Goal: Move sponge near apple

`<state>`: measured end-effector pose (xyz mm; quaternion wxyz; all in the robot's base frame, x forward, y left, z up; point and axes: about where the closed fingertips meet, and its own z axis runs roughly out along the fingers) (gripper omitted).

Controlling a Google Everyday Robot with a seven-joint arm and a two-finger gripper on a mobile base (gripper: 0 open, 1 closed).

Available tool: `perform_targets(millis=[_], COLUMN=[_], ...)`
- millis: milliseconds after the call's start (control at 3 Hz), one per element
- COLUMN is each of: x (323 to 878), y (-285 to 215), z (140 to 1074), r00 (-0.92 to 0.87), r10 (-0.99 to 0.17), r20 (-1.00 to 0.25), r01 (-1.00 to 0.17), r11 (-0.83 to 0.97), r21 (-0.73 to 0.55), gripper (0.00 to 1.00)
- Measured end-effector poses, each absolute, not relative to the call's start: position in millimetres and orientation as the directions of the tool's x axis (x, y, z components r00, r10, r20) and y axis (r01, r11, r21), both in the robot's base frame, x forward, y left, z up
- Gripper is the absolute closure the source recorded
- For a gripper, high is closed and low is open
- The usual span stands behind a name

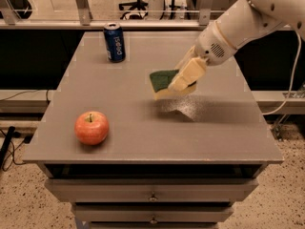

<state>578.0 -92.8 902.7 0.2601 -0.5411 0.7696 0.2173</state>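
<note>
My gripper will let go of the sponge on the grey table (133, 119) beside the apple, toward the middle of the table. The sponge now hangs above the table's middle.
The sponge (163, 81), dark green on top over pale yellow foam, hangs in the air above the middle of the grey table (143, 128). My gripper (183, 80) comes in from the upper right and is shut on the sponge's right end, holding it clear of the tabletop. The red-orange apple (91, 127) sits near the table's front left, well to the left of and nearer than the sponge.
A blue soda can (114, 42) stands upright at the table's back left. My white arm (238, 27) crosses the table's back right. Drawers (152, 194) run below the front edge. A cable (290, 80) hangs at the right.
</note>
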Motion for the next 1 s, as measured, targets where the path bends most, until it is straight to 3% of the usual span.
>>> perform_targets(millis=[1000], x=[525.6], y=[-12.4], z=[856.8], r00=[-0.151], r10=[-0.758], r20=[-0.634], r01=[-0.988], r11=[0.138], r21=[0.070], gripper=[1.00])
